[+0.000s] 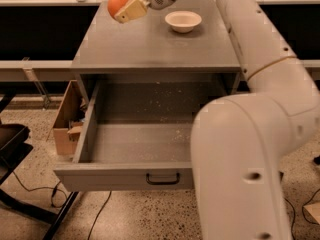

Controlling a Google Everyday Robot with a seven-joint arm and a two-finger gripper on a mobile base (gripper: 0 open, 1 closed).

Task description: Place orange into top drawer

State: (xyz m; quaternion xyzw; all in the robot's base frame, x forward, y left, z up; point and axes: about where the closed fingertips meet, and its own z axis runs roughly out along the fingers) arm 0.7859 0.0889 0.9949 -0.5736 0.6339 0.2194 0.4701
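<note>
Next, my gripper lets go of the orange on the middle of the open drawer's bottom (163, 134), straight behind the dark bar handle. The orange is still held above the cabinet top.
My gripper (125, 6) is shut on the orange (117, 2), a small round orange fruit, and holds it in the air above the far left part of the grey cabinet top (150, 46). The top drawer (140, 144) stands pulled open below, with a speckled grey floor and a dark bar handle (162, 178) on its front. My white arm crosses the right side of the view and hides the drawer's right part.
A shallow white bowl (183, 21) sits on the cabinet top to the right of the gripper. A cardboard box (67, 121) stands on the floor left of the drawer. A black chair base (15, 149) and cables lie at the lower left.
</note>
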